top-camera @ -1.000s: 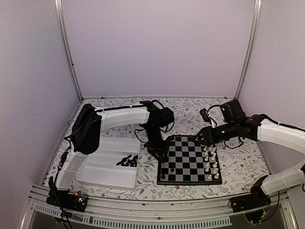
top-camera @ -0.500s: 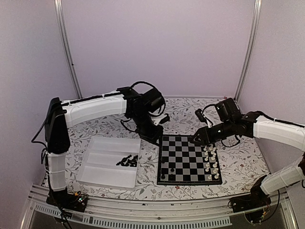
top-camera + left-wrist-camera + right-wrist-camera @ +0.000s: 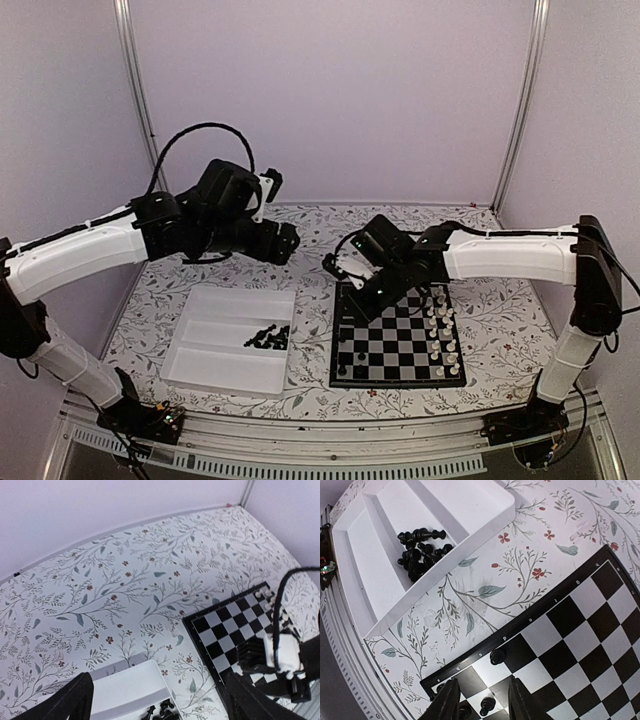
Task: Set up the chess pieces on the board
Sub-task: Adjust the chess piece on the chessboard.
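The base of the black chess piece (image 3: 260, 334) lying beside the tray's far divider, at the pile's outer end, is the next thing my left gripper needs to close on.
The board (image 3: 398, 340) lies right of centre, with three black chess pieces near its near-left corner (image 3: 497, 656) (image 3: 486, 706) (image 3: 465, 712). More black chess pieces (image 3: 268, 338) lie piled in the white tray (image 3: 215, 365), and the pile (image 3: 420, 547) also shows in the right wrist view. My right gripper (image 3: 356, 300) hovers over the board's left side. It (image 3: 482, 702) is open, its fingers (image 3: 445, 702) apart and holding nothing. My left gripper (image 3: 286, 243) is raised above the table beyond the tray. It (image 3: 165, 705) stands wide open and empty, with the tray corner (image 3: 135, 685) below it.
White pieces (image 3: 440, 335) line the board's right side. The floral cloth (image 3: 480, 340) covers the table round the board and tray. The right arm (image 3: 500, 255) reaches across above the board's far edge. Purple walls enclose the back and sides.
My left arm rose from the board's left edge, swung back and left, and its gripper opened wide. My right arm swept from the board's far right to its left side, its jaws narrowing.
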`<state>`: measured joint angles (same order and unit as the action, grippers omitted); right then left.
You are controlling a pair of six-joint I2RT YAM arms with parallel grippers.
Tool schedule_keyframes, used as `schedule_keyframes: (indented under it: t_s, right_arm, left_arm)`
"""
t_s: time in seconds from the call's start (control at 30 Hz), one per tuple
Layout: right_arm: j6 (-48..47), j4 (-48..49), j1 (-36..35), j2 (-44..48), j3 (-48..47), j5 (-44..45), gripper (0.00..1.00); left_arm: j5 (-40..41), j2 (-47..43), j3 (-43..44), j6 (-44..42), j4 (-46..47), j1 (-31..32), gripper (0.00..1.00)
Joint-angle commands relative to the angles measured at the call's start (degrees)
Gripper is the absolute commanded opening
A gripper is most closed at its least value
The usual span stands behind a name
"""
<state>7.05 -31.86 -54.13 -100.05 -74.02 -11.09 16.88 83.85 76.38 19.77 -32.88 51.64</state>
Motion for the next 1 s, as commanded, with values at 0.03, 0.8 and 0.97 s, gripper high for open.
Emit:
schedule_keyframes:
  t_s: [0.03,0.8,0.97]
  right_arm:
    - [-1.5,-5.4,-1.8,-7.1,-5.9,3.1,0.36]
    - [-0.2,-9.0,-2.2,-17.3,-11.6,4.8,0.08]
    - [-0.3,-10.4,-2.1,-15.1,-10.1,7.1,0.03]
  left_arm:
    - [7.2,-5.1,-6.1,0.6,8.5,-2.4,0.92]
    - [2.6,-5.9,-7.1,1.9,7.4,-3.6,0.87]
    - [1.6,-5.3,-6.8,2.0,7.5,-3.7,0.86]
